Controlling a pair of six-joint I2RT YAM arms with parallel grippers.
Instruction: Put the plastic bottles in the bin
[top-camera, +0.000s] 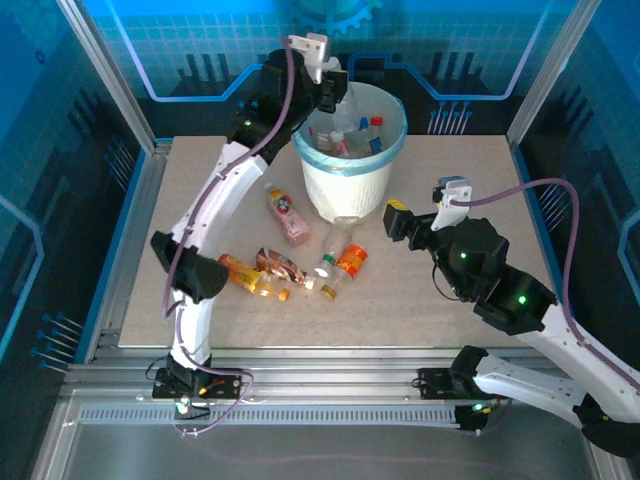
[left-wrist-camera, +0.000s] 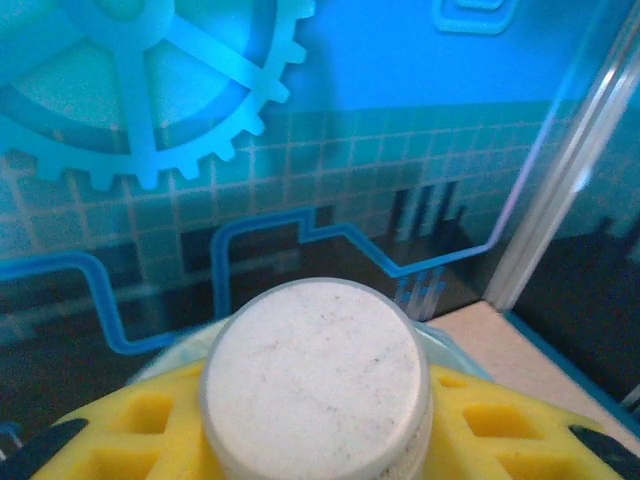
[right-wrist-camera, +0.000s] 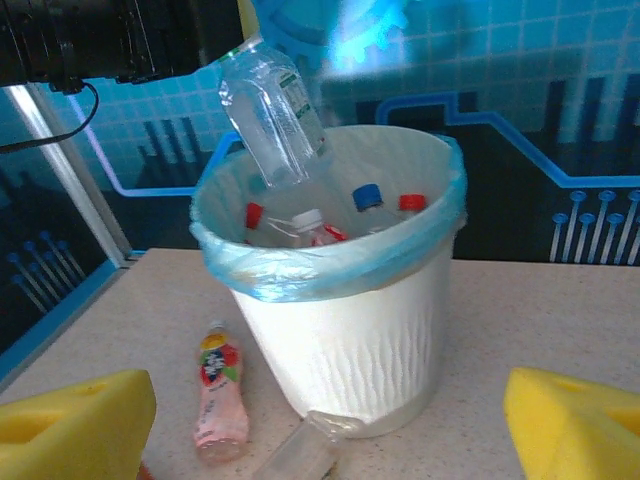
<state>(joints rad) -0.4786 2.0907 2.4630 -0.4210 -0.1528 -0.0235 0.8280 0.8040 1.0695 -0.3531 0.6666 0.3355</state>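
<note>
Next, my left gripper lets go of the clear bottle among the bottles inside the white bin's light blue bag (top-camera: 362, 122).
The white bin (top-camera: 350, 180) with a light blue bag stands at the back of the table and holds several bottles (right-wrist-camera: 368, 197). My left gripper (top-camera: 330, 85) is over its rim, shut on a clear bottle (right-wrist-camera: 272, 115) that hangs tilted above the opening. In the left wrist view the bottle's round cap (left-wrist-camera: 315, 375) sits between the yellow pads (left-wrist-camera: 130, 440). My right gripper (top-camera: 398, 218) is open and holds nothing, right of the bin, its yellow fingers (right-wrist-camera: 75, 425) wide apart. A pink bottle (top-camera: 288, 215), a clear bottle (top-camera: 338, 245) and orange bottles (top-camera: 348, 265) lie on the table.
More bottles lie in a cluster (top-camera: 265, 275) near the left arm's elbow, in front of the bin. The pink bottle (right-wrist-camera: 220, 395) and the clear one (right-wrist-camera: 300, 455) lie close to the bin's base. Metal frame posts (top-camera: 540, 70) and blue walls enclose the table.
</note>
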